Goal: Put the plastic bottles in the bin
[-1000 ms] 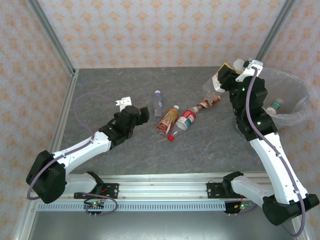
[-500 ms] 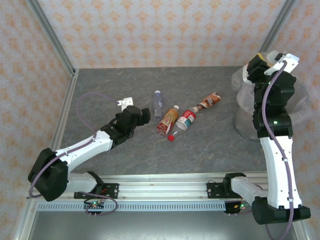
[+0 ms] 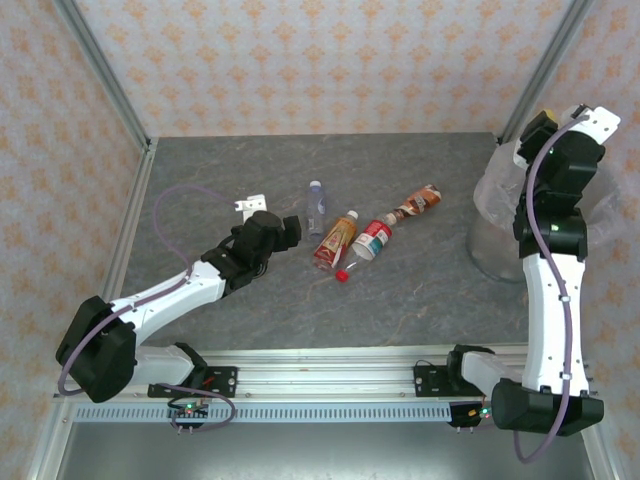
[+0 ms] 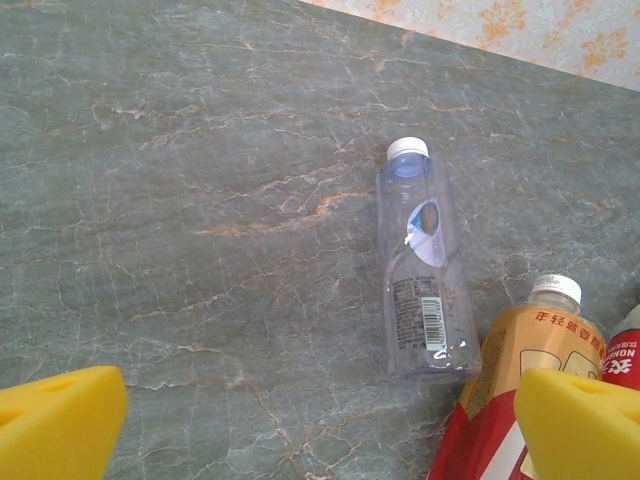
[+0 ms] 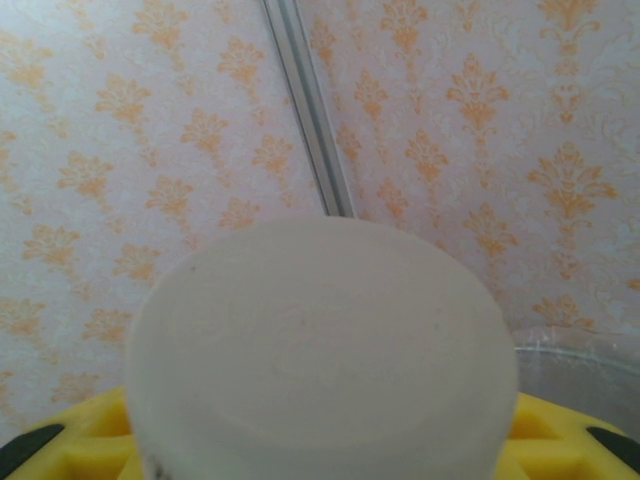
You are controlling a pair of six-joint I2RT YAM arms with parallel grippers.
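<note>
The robot's right gripper needs to let go of the plastic bottle inside the clear-lined bin [image 3: 530, 205], toward the side facing the table.
Several plastic bottles lie mid-table: a clear one [image 3: 316, 203] [image 4: 422, 280], an orange-yellow-labelled one [image 3: 335, 240] [image 4: 505, 400], a red-labelled one [image 3: 372, 240] and a brown-labelled one [image 3: 418, 203]. My left gripper [image 3: 290, 228] [image 4: 320, 430] stands open just left of them, with bare table between its yellow fingers [image 4: 55, 420]. My right gripper [image 3: 535, 125] [image 5: 320, 430] is raised over the bin [image 3: 492, 205], shut on a plastic bottle whose whitish round end [image 5: 320, 340] fills the lower middle of the right wrist view. The bin's rim [image 5: 585, 365] shows behind it.
A red cap [image 3: 342, 274] is on the near end of the red-labelled bottle. A small white bracket [image 3: 247, 204] sits behind the left gripper. Patterned walls and metal corner posts [image 3: 548, 62] close in the table. The right arm [image 3: 545, 290] covers most of the bin.
The right arm has swung right and risen with its bottle, from beside the bin's left rim to over the bin. The left arm has barely moved.
</note>
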